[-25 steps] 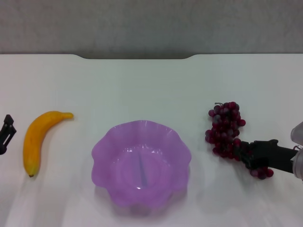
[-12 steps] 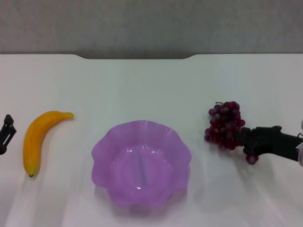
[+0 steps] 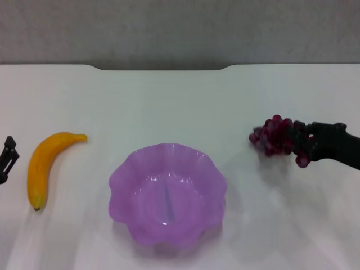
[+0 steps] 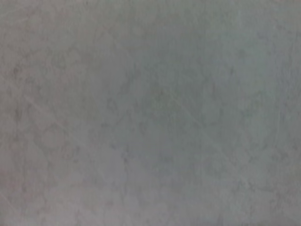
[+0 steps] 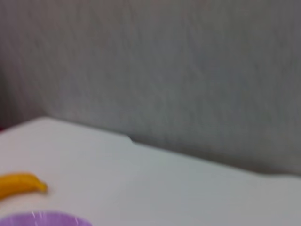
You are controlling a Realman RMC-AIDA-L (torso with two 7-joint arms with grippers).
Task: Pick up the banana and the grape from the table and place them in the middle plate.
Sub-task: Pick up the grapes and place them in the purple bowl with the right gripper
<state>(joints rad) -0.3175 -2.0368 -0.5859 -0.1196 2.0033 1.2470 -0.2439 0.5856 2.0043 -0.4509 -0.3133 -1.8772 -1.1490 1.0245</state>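
Next, I release the grape bunch from my right gripper inside the purple middle plate [image 3: 196, 187], toward the plate's rim farthest from the banana.
The grape bunch [image 3: 275, 136] is dark red-purple and hangs in my right gripper [image 3: 301, 143], lifted off the white table at the right. The gripper is shut on it. The purple scalloped middle plate [image 3: 135, 169] sits at the centre front; its rim also shows in the right wrist view [image 5: 42, 219]. The yellow-orange banana [image 3: 44, 164] lies on the table left of the plate, and one end of it shows in the right wrist view [image 5: 21, 184]. My left gripper [image 3: 7, 158] stays at the far left edge, just left of the banana.
The white table [image 3: 180, 101] runs back to a grey wall, with a dark notch [image 3: 163, 67] at the middle of its far edge. The left wrist view shows only a blank grey surface.
My right gripper has lifted the grape bunch off the table and raised it. The banana, plate and left gripper have not moved.
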